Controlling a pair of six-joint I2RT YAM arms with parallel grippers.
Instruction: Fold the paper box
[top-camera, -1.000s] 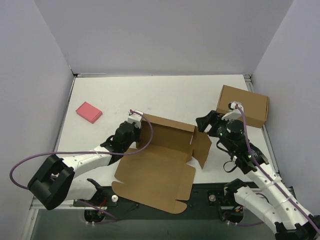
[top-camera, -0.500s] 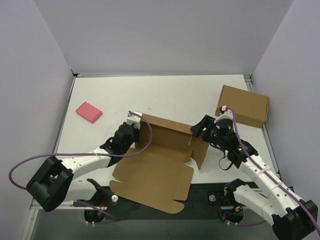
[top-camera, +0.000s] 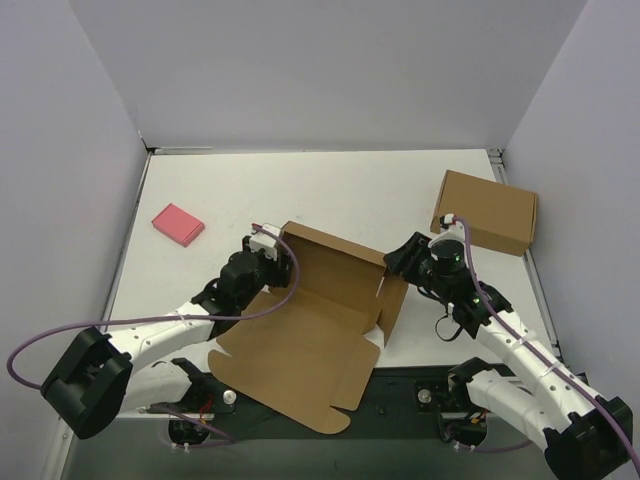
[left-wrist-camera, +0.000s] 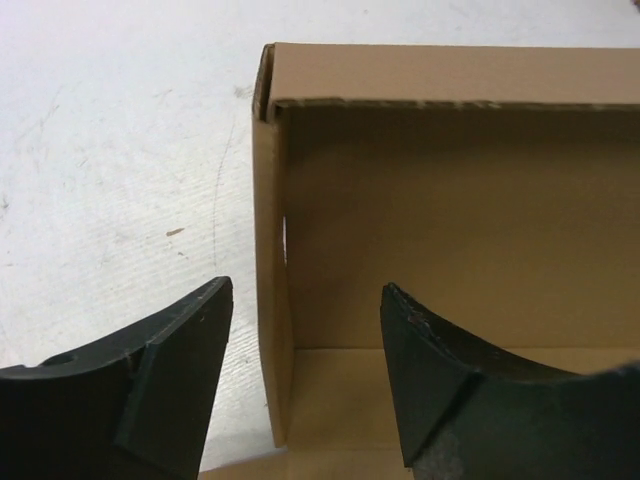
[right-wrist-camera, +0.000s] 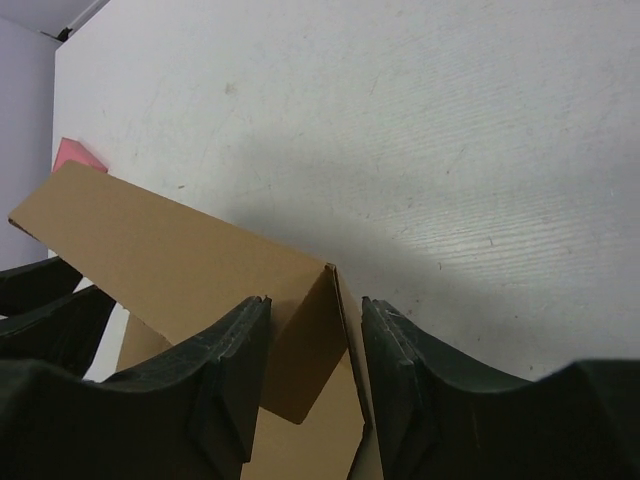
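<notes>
My right gripper is around both inner tab and side flap at the box's back corner, so it should open and grip the side flap nearer its loose end (top-camera: 394, 312).
The paper box (top-camera: 300, 350) lies half formed at the table's near middle: back wall and left wall stand upright, and a wide flap hangs over the front edge. My left gripper (top-camera: 281, 256) is open astride the box's left wall (left-wrist-camera: 270, 300), one finger on each side with a gap to both. My right gripper (top-camera: 399, 263) is open but narrowed around the right back corner. The right side wall (right-wrist-camera: 345, 330) and an inner tab (right-wrist-camera: 305, 350) stand between its fingers.
A second, fully formed brown box (top-camera: 486, 212) stands at the far right, just behind the right arm. A small pink block (top-camera: 178, 224) lies at the far left. White walls close in the table on three sides.
The left gripper has opened and let go of the left wall. The right gripper moved left onto the right flap, which now stands upright, and its jaws have narrowed. The sheet shifted slightly left.
</notes>
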